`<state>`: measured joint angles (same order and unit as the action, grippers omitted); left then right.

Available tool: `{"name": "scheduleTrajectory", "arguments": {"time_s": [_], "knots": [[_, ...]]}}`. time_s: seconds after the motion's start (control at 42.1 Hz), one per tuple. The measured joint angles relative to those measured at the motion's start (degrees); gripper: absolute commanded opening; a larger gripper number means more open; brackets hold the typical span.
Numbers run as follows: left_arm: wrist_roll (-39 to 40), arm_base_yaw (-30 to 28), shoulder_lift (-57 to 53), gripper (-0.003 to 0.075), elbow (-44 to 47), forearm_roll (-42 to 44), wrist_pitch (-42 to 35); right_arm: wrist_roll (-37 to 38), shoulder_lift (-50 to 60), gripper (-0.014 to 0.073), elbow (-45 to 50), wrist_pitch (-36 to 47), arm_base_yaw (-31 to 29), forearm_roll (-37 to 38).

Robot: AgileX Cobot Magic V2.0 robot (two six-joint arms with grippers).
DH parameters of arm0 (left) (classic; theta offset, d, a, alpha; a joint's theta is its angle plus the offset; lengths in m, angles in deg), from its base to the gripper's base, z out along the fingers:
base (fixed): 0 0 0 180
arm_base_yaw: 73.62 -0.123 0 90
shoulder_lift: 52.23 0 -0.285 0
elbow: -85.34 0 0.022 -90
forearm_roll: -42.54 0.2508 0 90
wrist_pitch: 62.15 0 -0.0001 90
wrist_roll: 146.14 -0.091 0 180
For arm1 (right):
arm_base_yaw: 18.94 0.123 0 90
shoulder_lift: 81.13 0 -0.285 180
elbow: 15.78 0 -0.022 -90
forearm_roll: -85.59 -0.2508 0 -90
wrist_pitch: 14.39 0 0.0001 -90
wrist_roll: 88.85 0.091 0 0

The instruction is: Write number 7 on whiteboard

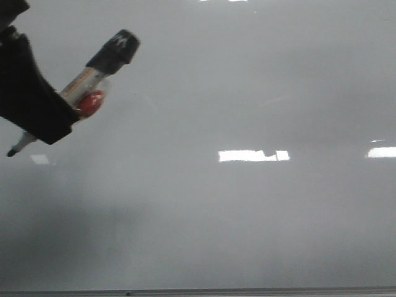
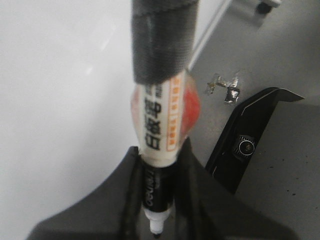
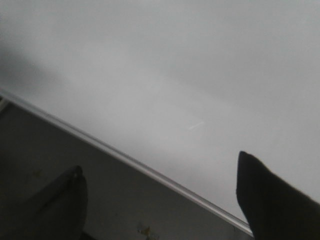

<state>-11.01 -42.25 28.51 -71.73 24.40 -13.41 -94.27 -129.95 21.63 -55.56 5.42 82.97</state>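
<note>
My right gripper will close on the black cap end (image 1: 111, 55) of the marker, because my left gripper is holding it closer to its writing tip.
The whiteboard (image 1: 235, 210) is a glossy pale grey board that fills the front view, with a thin grey frame edge along the bottom. No number 7 shows on it. My left gripper (image 1: 37, 120) at the upper left is shut on a marker (image 1: 93, 80) with a white printed barrel, a red patch and a black cap end. Its tip (image 1: 11, 152) points down-left, well clear of the board. In the left wrist view the marker (image 2: 162, 115) sits between the black fingers (image 2: 200, 200). My right gripper (image 3: 159, 172) is open and empty over the whiteboard's frame edge (image 3: 150, 170).
Bright rectangular glare patches (image 1: 253, 155) lie on the board at centre and right. In the left wrist view a grey surface beside the board holds a black camera mount (image 2: 245, 145) and a scrap of crumpled tape (image 2: 224, 87).
</note>
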Motion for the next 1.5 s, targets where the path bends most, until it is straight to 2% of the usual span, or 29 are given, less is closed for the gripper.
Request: {"name": "scheduleTrajectory", "arguments": {"time_s": [0.119, 0.238, 0.452, 0.642, 0.737, 0.904, 1.046, 1.141, 1.237, 1.427, 1.498], "knots": [[-3.21, 7.55, -3.48, -0.0020, 0.00, -0.02, -1.02, -6.78, -6.08, 0.0624, -4.30, -5.49, 8.41, -2.87], [-5.75, 13.34, -6.87, -0.0020, 0.00, -0.02, -1.40, -15.93, -12.26, 0.0624, -9.28, -7.82, 15.03, -11.09], [-5.98, 16.93, -9.70, -0.0020, 0.00, -0.02, -1.40, -32.37, -17.37, 0.0624, -15.95, -7.38, 16.64, -27.60], [-6.11, 16.93, -9.83, -0.0020, 0.00, -0.02, -1.52, -39.70, -22.42, 0.0606, -20.24, -9.98, 16.64, -36.46], [-6.11, 16.93, -9.83, -0.0020, 0.00, -0.02, -1.79, -40.67, -24.61, 0.0549, -21.49, -10.67, 16.64, -37.65], [-6.11, 16.93, -9.83, -0.0020, 0.00, -0.02, -2.19, -41.08, -27.36, 0.0377, -23.00, -10.77, 16.64, -38.04], [-6.11, 16.93, -9.83, -0.0020, 0.00, -0.02, -2.81, -41.31, -28.54, 0.0200, -23.27, -10.90, 16.64, -38.14], [-5.95, 16.93, -9.83, -0.0004, 0.00, -0.02, -2.58, -41.54, -29.14, 0.0049, -23.38, -10.90, 16.64, -38.03], [-5.26, 16.93, -9.83, 0.0091, 0.00, -0.15, -2.46, -41.66, -29.23, -0.0069, -23.38, -10.66, 16.64, -37.80], [-5.47, 16.93, -9.83, 0.0503, 0.00, -0.15, -2.72, -41.66, -29.48, -0.0068, -23.38, -11.10, 16.52, -37.80], [-5.25, 16.93, -9.97, 0.0571, 0.00, -0.15, -3.58, -41.66, -29.57, -0.0068, -23.38, -11.32, 16.32, -37.80]]}}
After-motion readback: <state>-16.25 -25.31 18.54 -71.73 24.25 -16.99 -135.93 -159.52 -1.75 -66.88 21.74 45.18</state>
